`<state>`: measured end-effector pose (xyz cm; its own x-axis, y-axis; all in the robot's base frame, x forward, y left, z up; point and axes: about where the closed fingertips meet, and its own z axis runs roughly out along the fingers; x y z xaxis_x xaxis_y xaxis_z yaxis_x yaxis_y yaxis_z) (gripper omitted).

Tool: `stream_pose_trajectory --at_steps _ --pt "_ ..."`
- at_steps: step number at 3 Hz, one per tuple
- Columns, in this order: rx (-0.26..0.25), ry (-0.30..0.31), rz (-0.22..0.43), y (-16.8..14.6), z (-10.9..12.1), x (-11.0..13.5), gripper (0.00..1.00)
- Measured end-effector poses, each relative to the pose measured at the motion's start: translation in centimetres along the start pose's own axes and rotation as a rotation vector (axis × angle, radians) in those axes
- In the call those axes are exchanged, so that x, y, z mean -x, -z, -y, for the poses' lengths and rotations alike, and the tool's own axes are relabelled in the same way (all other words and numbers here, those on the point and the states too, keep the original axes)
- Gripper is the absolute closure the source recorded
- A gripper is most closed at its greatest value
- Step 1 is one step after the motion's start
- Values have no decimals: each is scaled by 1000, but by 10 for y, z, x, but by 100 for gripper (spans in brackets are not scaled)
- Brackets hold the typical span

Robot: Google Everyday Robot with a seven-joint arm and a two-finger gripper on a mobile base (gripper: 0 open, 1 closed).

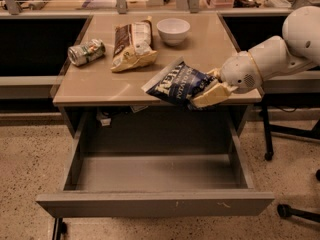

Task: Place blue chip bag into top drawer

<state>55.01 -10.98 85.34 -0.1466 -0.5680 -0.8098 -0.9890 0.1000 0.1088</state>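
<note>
Next, I release the blue chip bag, which hangs above the drawer now, from my gripper on the back half of the top drawer's bottom (177, 154), near its middle.
The blue chip bag (180, 86), dark navy with white lettering, hangs in the air at the table's front edge, its left end raised over the tabletop. My gripper (210, 90) comes in from the right on a white arm and is shut on the bag's right end, cream fingers (210, 97) above and below it. The top drawer (155, 201), a wide shallow grey metal drawer, is pulled fully out below the table, and its inside holds only a few small things at the back left. The bag is above the drawer's back right part.
On the table (90, 86) lie a brown-and-cream bag (131, 46), a tipped can (86, 52) at the left and a white bowl (173, 30) at the back. A chair base (295, 211) stands on the floor at the right.
</note>
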Motion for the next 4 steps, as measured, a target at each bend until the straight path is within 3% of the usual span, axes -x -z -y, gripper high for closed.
stream_pose_trajectory --at_steps 2,3,4 --pt "-65 -140 -10 -15 -45 -32 100" --pt "-75 -231 -44 -30 -57 -60 100" --pt "-53 -314 -72 -54 -58 -91 100"
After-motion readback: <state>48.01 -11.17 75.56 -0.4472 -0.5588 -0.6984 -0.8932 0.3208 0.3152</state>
